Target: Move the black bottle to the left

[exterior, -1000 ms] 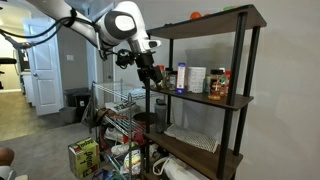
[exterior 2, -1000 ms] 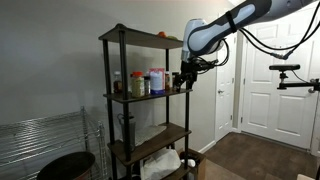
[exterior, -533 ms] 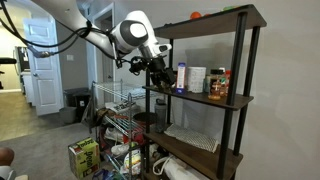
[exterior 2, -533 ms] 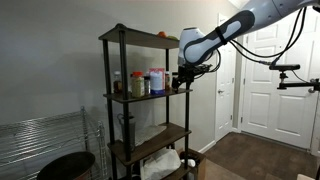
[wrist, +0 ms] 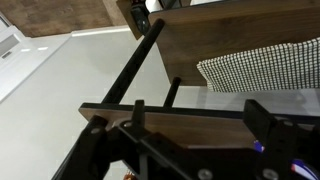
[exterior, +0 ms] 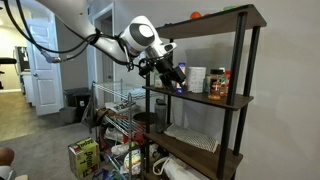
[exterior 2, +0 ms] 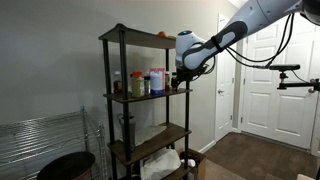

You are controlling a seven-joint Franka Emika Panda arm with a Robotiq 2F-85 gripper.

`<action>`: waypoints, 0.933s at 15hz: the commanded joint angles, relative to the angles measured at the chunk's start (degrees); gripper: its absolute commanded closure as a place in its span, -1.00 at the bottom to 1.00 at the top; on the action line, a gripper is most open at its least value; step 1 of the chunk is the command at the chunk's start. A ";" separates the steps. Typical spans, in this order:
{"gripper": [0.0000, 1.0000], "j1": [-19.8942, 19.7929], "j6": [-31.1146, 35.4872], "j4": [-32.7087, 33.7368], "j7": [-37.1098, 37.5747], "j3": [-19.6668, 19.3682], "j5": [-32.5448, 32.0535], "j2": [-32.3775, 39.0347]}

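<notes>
My gripper is to close next on the body of the orange bottle [exterior: 216, 85] with a black label, past the white carton and next to the orange bottle with a red cap.
The middle shelf [exterior: 232, 101] carries a tall blue and white package, a white carton [exterior: 197, 79] and an orange bottle with a red cap [exterior: 219, 85]. My gripper [exterior: 170, 72] is at that shelf's open end, right in front of the dark bottles. The small black bottle is hidden behind it there. In an exterior view a small dark shape, probably the black bottle [exterior 2: 171, 86], stands just beside the gripper [exterior 2: 180, 79]. In the wrist view the gripper [wrist: 200, 125] is open and empty, its fingers both in front of the shelf's wooden edge [wrist: 190, 110].
The black shelf post [exterior: 149, 120] stands just beside the gripper. The top shelf [exterior: 210, 22] is close above it and holds an orange thing [exterior: 197, 15]. A checked cloth [wrist: 260, 65] lies on the lower shelf. A wire rack [exterior: 115, 110] and clutter stand by the shelf unit.
The arm has swung toward the shelf. The gripper has moved from outside the post to the end of the middle shelf, now covering the small dark bottle. It stays open.
</notes>
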 commanded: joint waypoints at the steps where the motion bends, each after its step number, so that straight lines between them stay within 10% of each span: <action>1: -1.00 0.96 1.75 1.31 3.46 -0.96 -0.98 1.18; 14: -1.00 1.36 0.85 2.53 1.06 -1.18 5.11 1.97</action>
